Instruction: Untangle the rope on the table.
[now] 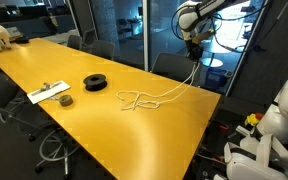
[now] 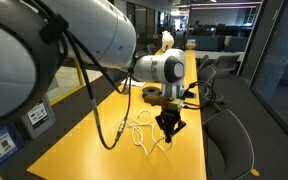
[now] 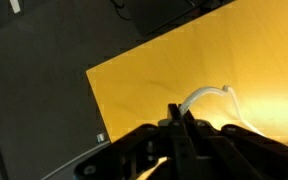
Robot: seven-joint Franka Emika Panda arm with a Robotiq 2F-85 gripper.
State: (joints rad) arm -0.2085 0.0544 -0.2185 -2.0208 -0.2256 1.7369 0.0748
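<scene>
The robot's gripper should release the end of the rope on the yellow-orange table, just inside its far corner (image 1: pixel 214 97) (image 3: pixel 118 86) below the gripper.
A cream rope (image 1: pixel 144 99) lies on the yellow-orange table (image 1: pixel 94 130), bunched in loops near the middle, with one strand rising toward the far edge. My gripper (image 1: pixel 193 54) hangs above that edge and is shut on the rope's end, lifting it. In an exterior view the gripper (image 2: pixel 169 128) pinches the strand over the loops (image 2: pixel 141 133). In the wrist view the jaws (image 3: pixel 176 122) are closed together with the rope (image 3: pixel 206 97) curving out from between them above the table (image 3: pixel 134 90).
A black round spool (image 1: pixel 96 82) sits on the table beside the loops. A flat white strip with dark objects (image 1: pixel 50 93) lies further along. Office chairs (image 1: pixel 169 66) stand at the far edge, and another chair (image 2: pixel 229 145) is close to the arm.
</scene>
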